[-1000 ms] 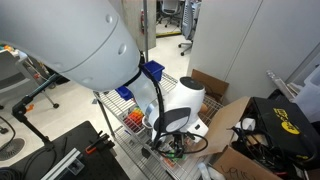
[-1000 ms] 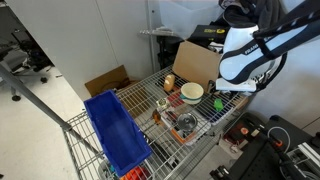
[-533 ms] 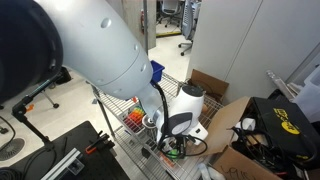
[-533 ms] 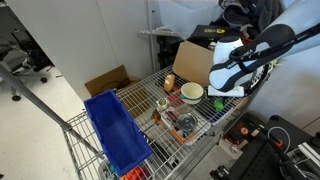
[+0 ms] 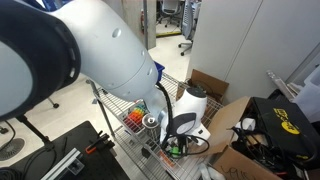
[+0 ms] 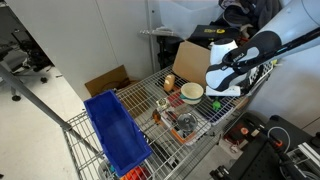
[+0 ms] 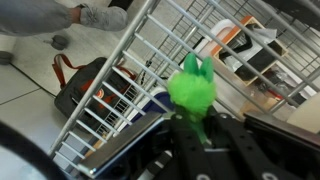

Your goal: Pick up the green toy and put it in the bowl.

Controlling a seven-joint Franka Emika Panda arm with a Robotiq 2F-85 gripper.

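Note:
Next, my gripper releases the green toy, now held in its shut fingers, in the middle of the white bowl (image 5: 187,125), between the metal cup and the cardboard box.
In the wrist view the green toy (image 7: 192,88), bright and fuzzy, sits between the black fingers of my gripper (image 7: 190,116), which is shut on its lower part. Wire cart mesh lies behind it. In an exterior view the white bowl (image 6: 192,93) stands on the cart's wire shelf, with the arm's white wrist (image 6: 226,74) just beside it towards the cart's edge. The toy shows just below the wrist there. In an exterior view the white wrist (image 5: 186,106) hangs low over the cart, and the bowl is hidden.
A blue bin (image 6: 117,131) fills the near end of the wire cart (image 6: 146,97). A shiny metal cup (image 6: 163,104), an orange toy (image 6: 170,82) and a dark cluttered item (image 6: 184,124) share the shelf. An open cardboard box (image 6: 194,60) stands behind the bowl.
The arm has come down and in towards the cart's edge beside the bowl. The jaws have closed from open onto the green toy.

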